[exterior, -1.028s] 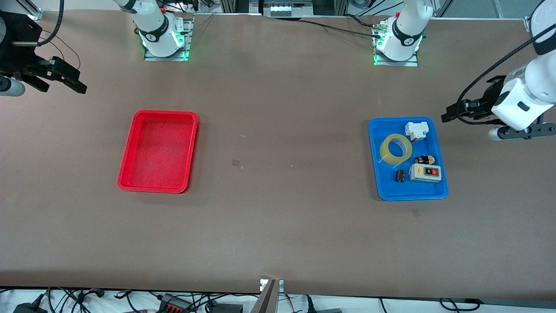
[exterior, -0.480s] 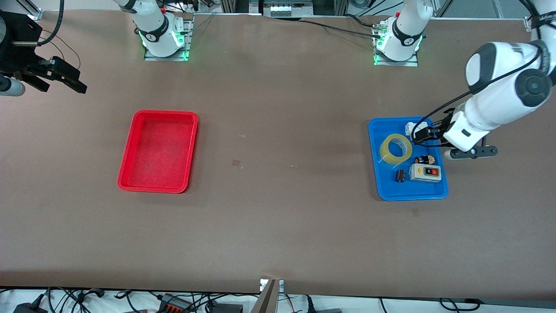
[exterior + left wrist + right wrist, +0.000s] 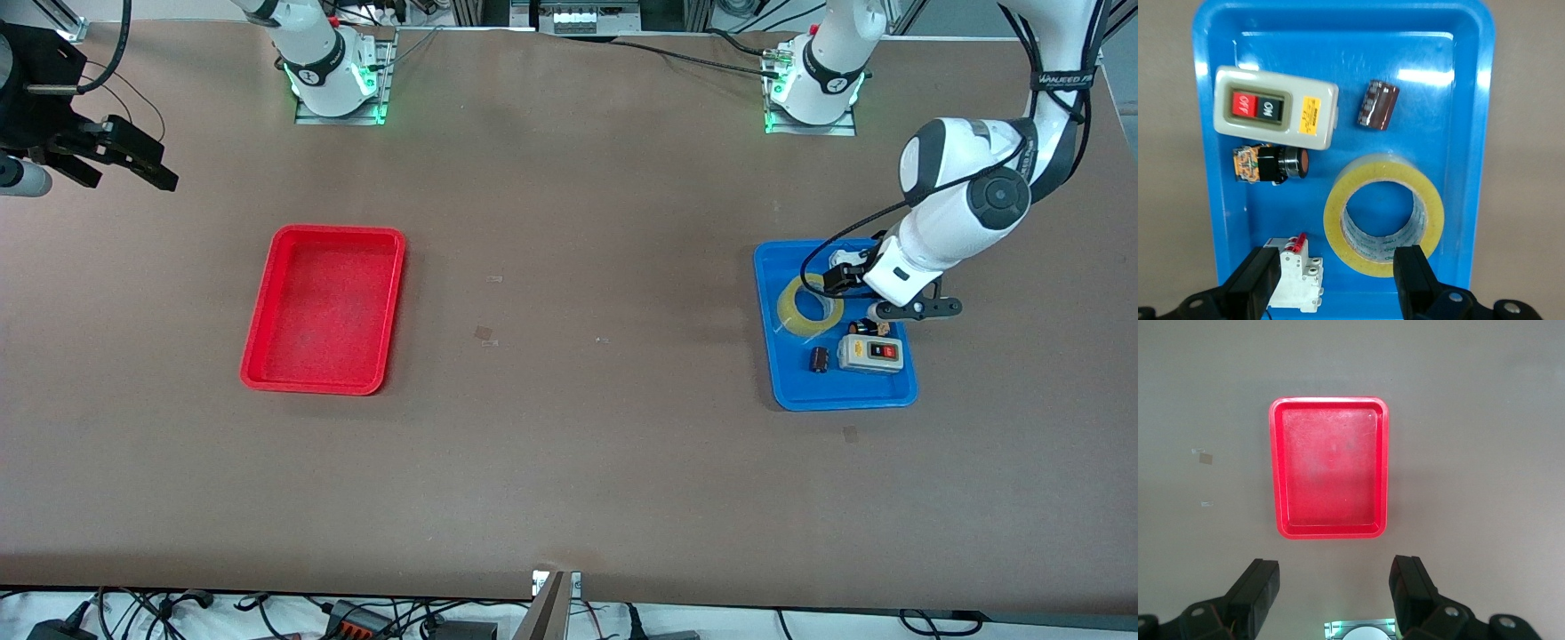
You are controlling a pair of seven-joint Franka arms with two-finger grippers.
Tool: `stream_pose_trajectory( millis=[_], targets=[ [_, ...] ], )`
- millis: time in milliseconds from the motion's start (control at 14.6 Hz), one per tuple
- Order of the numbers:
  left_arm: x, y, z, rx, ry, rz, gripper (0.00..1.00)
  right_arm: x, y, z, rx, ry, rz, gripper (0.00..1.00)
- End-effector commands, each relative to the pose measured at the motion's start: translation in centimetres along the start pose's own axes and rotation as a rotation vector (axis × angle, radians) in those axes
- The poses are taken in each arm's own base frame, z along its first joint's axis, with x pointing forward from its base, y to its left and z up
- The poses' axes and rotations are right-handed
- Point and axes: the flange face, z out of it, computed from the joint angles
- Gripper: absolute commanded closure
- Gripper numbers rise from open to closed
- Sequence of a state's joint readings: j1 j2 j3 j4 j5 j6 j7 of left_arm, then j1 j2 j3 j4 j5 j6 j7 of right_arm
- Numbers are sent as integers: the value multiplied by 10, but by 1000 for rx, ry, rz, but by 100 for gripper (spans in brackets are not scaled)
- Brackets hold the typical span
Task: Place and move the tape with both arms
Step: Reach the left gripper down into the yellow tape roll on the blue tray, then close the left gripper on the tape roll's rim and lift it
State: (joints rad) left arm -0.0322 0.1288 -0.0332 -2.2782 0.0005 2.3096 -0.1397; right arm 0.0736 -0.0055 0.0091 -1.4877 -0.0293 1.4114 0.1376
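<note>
My left gripper is going to grab the side of the yellow tape roll (image 3: 837, 310) (image 3: 1337, 225) that faces the black push-button part and white breaker, with one finger inside the roll.
The yellow tape roll (image 3: 789, 313) lies flat in the blue tray (image 3: 782, 378) toward the left arm's end of the table. My left gripper (image 3: 836, 281) hovers open over the tray's end nearest the robots, above the tape's rim and a white circuit breaker. In the left wrist view the tape (image 3: 1335, 207) lies between and ahead of the spread fingers of the left gripper (image 3: 1338, 267), untouched. My right gripper (image 3: 133, 164) is open and empty, waiting in the air over the table's right-arm end, and also shows in the right wrist view (image 3: 1335, 583).
The blue tray (image 3: 1205, 40) also holds a grey switch box (image 3: 1275, 107), a small black cylinder (image 3: 1377, 105), a black push-button part (image 3: 1275, 163) and the white breaker (image 3: 1295, 280). An empty red tray (image 3: 324, 307) lies toward the right arm's end and shows in the right wrist view (image 3: 1330, 473).
My left arm has lowered its open gripper over the blue tray, above the tape. The right arm has not moved.
</note>
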Motion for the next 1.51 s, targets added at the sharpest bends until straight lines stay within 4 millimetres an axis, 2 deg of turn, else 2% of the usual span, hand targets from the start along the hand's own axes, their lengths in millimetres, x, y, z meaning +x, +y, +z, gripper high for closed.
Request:
stream_pose_trajectory(
  millis=[0, 411, 823, 891, 960, 1165, 1234, 1371, 1440],
  targets=[
    [2, -1, 18, 12, -16, 59, 0, -5, -1, -1, 2, -6, -9, 1],
    [8, 0, 81, 9, -55, 88, 0, -4, 0, 1, 2, -11, -9, 1],
    [9, 0, 105, 7, -65, 89, 0, -3, -1, 1, 2, -11, -11, 1],
    [9, 0, 106, 7, -65, 89, 4, -3, -1, 1, 2, -11, -11, 1],
    [9, 0, 106, 7, -65, 89, 13, -3, -1, 1, 2, -11, -11, 1],
    [9, 0, 106, 7, -66, 106, 50, -3, -1, 1, 2, -11, -11, 1],
    [8, 0, 106, 7, -68, 117, 59, -3, -1, 1, 2, -9, -11, 1],
    [9, 0, 104, 7, -69, 124, 75, -3, -1, 1, 2, -9, -9, 1],
    [10, 0, 101, 7, -69, 123, 78, -3, 0, 1, 2, -9, -9, 1]
  ],
)
